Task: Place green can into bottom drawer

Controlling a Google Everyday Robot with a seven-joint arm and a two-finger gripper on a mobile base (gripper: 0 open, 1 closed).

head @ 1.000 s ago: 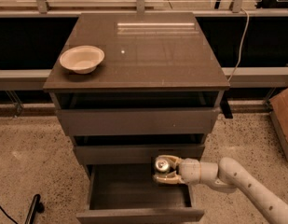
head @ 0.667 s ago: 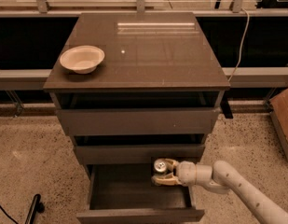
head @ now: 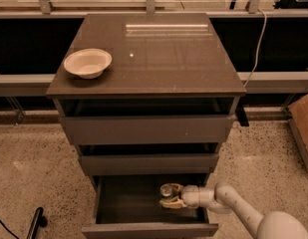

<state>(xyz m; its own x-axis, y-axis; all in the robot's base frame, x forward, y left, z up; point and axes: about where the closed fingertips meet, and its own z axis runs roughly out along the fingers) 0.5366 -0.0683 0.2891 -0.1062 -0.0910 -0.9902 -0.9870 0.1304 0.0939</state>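
Note:
I will let go of the green can, now upright low in the tray, with my gripper on the bottom drawer's dark bottom near its front panel [head: 168, 207].
The bottom drawer [head: 126, 203] stands pulled open, its dark shallow tray showing. My gripper [head: 170, 198] reaches in from the right and sits low over the tray's right side. It is shut on the green can [head: 168, 190]. The can stands upright with its silver lid facing up, and most of its body is hidden by the fingers. I cannot tell whether the can touches the drawer floor.
The middle drawer [head: 148, 164] and top drawer [head: 143, 129] stick out slightly above. A cream bowl [head: 87, 62] sits on the cabinet top [head: 163, 49] at the left. A cardboard box [head: 303, 126] stands on the floor at right, and a black wheel [head: 36, 219] at lower left.
My gripper has moved left and down with the can, from above the drawer's right side to deeper inside the open bottom drawer.

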